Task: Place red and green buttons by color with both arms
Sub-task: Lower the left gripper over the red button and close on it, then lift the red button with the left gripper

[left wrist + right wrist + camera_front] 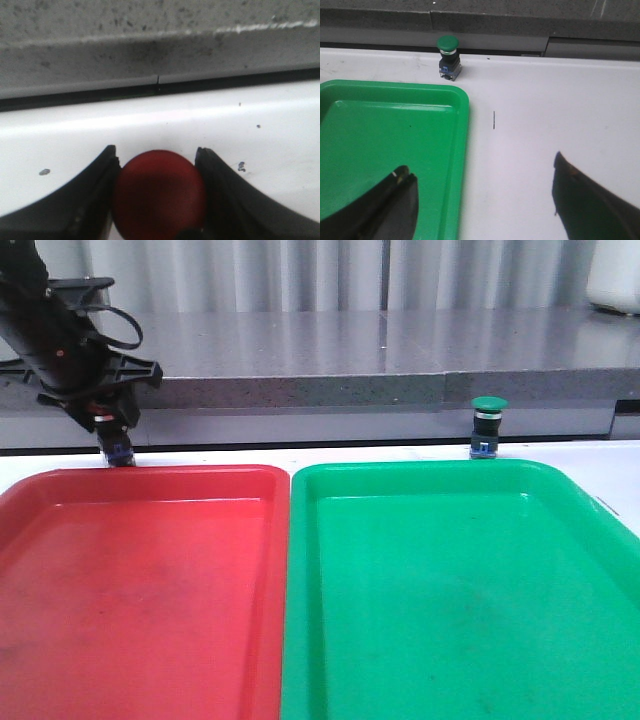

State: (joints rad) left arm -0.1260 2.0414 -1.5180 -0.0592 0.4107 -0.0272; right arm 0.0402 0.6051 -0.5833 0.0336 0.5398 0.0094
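The robot's left gripper will set the red button down on the red tray's bottom, away from the green tray [90, 590].
My left gripper [115, 432] is down on the white table just behind the red tray's far left rim [150, 471]. It is shut on the red button; only the button's blue base [121, 452] shows below the fingers. In the left wrist view the red cap [159, 192] sits between both fingers [95, 200], touching each. The green button [488, 424] stands upright and free behind the green tray's far rim [430, 466]. In the right wrist view it [448, 57] stands well ahead of my right gripper [480, 167], which is open, empty and over the green tray's edge [462, 150].
A grey speckled ledge [350, 350] runs along the back of the table, close behind both buttons. Both trays lie side by side and hold nothing. White tabletop [545, 110] lies beside the green tray. My right gripper is out of the front view.
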